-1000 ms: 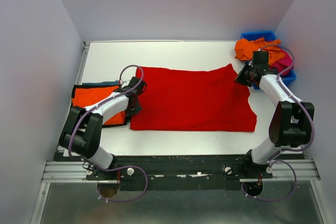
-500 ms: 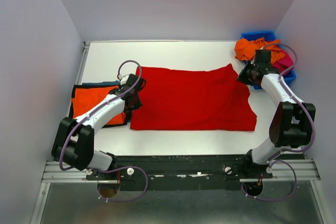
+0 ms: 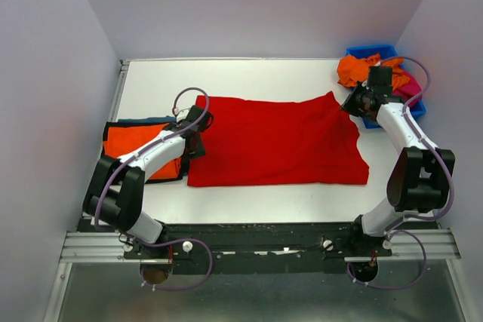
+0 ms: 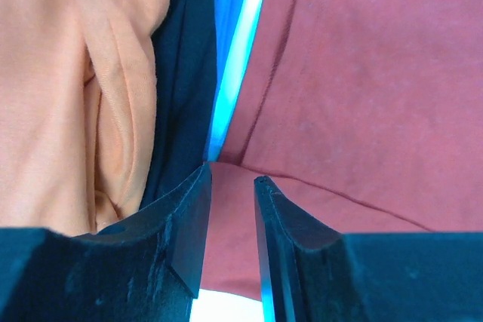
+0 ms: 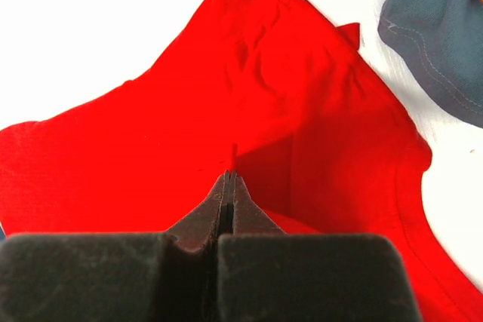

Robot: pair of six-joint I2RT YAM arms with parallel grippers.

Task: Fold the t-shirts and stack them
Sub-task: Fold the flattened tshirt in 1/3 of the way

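The corner of the folded flap stops short along the red t-shirt's side edge, so next my left gripper pinches that corner (image 4: 219,168) and pulls the flap farther outward.
A large bright red t-shirt (image 3: 275,141) lies spread flat mid-table. My left gripper (image 3: 198,120) sits at its left edge, open with a narrow gap over the red cloth (image 4: 362,96); in the left wrist view the gripper (image 4: 232,171) has cloth showing between the fingers. My right gripper (image 3: 353,105) is at the shirt's back right corner. In the right wrist view it (image 5: 229,174) is shut, pinching a thin fold of the red shirt (image 5: 151,133). A folded orange t-shirt (image 3: 136,145) tops a stack at the left, and also shows in the left wrist view (image 4: 60,96).
A blue plastic bin (image 3: 416,108) at the back right holds an orange shirt (image 3: 358,69) and a magenta shirt (image 3: 407,90). A grey shirt (image 5: 445,35) lies beyond the red shirt's corner. Dark and teal cloth (image 3: 143,121) lies under the orange shirt. Walls enclose the table.
My left gripper has shifted a little toward the back along the red shirt's left edge. My right gripper has moved slightly back. The red shirt lies much as before.
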